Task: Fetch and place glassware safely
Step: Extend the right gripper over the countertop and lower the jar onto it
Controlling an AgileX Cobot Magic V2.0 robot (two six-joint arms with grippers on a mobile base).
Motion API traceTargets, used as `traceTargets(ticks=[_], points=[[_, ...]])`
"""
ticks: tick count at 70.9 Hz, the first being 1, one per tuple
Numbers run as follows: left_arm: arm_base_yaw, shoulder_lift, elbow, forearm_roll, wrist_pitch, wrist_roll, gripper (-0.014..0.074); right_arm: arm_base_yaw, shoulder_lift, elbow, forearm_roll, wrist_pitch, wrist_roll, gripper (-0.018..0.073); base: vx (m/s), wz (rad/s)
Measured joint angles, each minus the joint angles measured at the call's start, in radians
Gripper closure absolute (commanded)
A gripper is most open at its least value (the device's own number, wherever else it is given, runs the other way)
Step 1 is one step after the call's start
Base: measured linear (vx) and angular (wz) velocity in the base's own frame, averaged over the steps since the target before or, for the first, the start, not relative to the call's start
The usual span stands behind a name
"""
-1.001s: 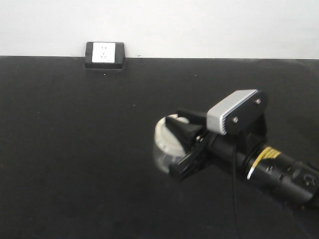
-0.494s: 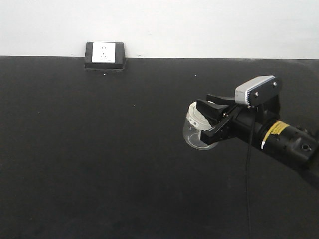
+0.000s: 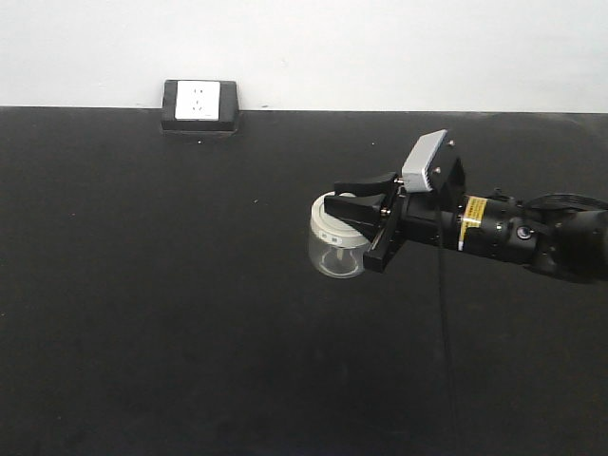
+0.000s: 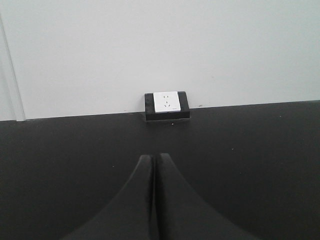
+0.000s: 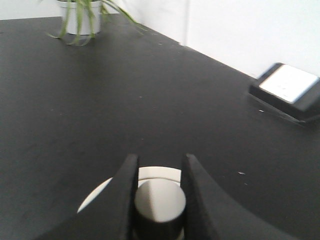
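Observation:
The robot's right gripper will release the jar on the bare middle of the black table (image 3: 329, 299), just below the jar's lid.
The glassware (image 3: 334, 251) is a small squat clear jar with a cream-white lid, upright right of the middle of the black table (image 3: 142, 313). My right gripper (image 3: 351, 224) reaches in from the right and is shut on the lid's central knob. In the right wrist view the round knob (image 5: 160, 201) sits pinched between the two dark fingers (image 5: 127, 185) of the right gripper (image 5: 160, 158), with the lid (image 5: 156, 172) showing beyond it. Whether the jar rests on the table or hangs just above it is unclear. My left gripper (image 4: 152, 157) is shut on nothing, over bare table.
A black-and-white wall socket box (image 3: 199, 104) stands at the table's back edge against the white wall, also in the left wrist view as the socket box (image 4: 167, 103) and the right wrist view as the socket box (image 5: 287, 89). A potted plant (image 5: 80, 17) stands far off.
My right arm carried the jar down and to the right, then back left. The jar was tilted; now it is upright and the arm lies nearly level.

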Motion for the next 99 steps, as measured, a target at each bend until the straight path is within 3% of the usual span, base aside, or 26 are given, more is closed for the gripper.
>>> traceTargets(ticks=[13, 42, 70, 84, 99], points=[[0.0, 0.0, 0.0, 0.0, 0.0, 0.0, 0.0603, 0.0, 0.117, -0.068, -0.026, -0.083, -0.042, 0.056, 0.0, 0.0], [0.0, 0.0, 0.0, 0.0, 0.0, 0.0, 0.0603, -0.001, 0.261, -0.082, -0.052, -0.088, -0.167, 0.056, 0.0, 0.0], [0.0, 0.0, 0.0, 0.0, 0.0, 0.0, 0.0603, -0.001, 0.283, -0.087, -0.036, -0.111, -0.188, 0.0527, 0.0, 0.0], [0.0, 0.0, 0.0, 0.0, 0.0, 0.0, 0.0603, -0.001, 0.283, -0.087, -0.036, -0.111, -0.182, 0.0349, 0.0, 0.0], [0.0, 0.0, 0.0, 0.0, 0.0, 0.0, 0.0603, -0.001, 0.283, -0.087, -0.037, -0.111, -0.172, 0.0003, 0.0, 0.0]])
